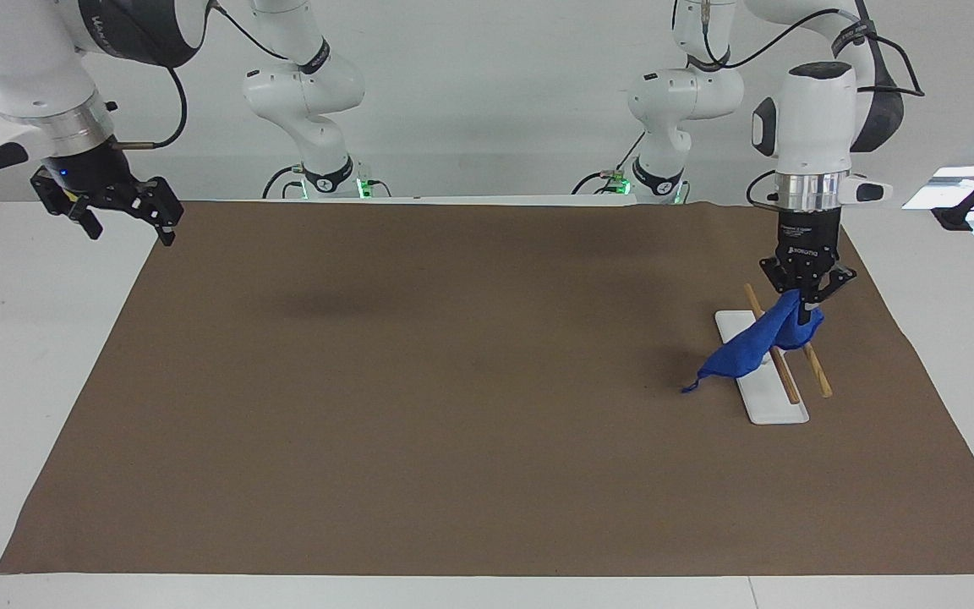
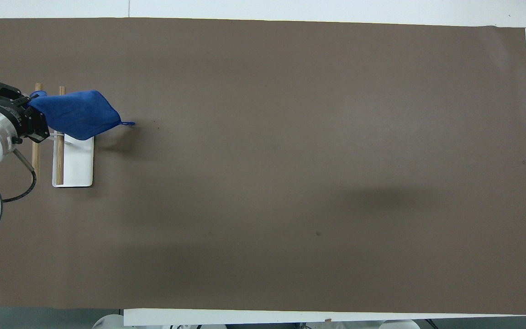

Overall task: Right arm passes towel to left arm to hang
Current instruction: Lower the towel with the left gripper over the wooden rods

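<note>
Next, my left gripper should lower the blue towel onto the two wooden rods [image 2: 61, 116], over the rack's white base; it's too early to let go.
The blue towel [image 1: 747, 348] [image 2: 76, 115] hangs from my left gripper [image 1: 807, 315] [image 2: 29, 98], which is shut on one corner of it. The cloth slopes down across the two wooden rods [image 1: 818, 374] [image 2: 59, 157] of a small rack with a white base [image 1: 770, 404] [image 2: 79, 164]. Its loop corner [image 1: 690, 387] [image 2: 128, 123] dangles just above the brown mat, toward the table's middle. The left gripper points down at a slant over the outer rod. My right gripper [image 1: 119, 216] waits open and empty, raised by the mat's side edge at the right arm's end.
A brown mat [image 1: 453, 381] [image 2: 290, 160] covers most of the white table [image 1: 22, 338]. The rack stands on it at the left arm's end. Black clamps [image 1: 965, 211] sit off the mat at both ends of the table.
</note>
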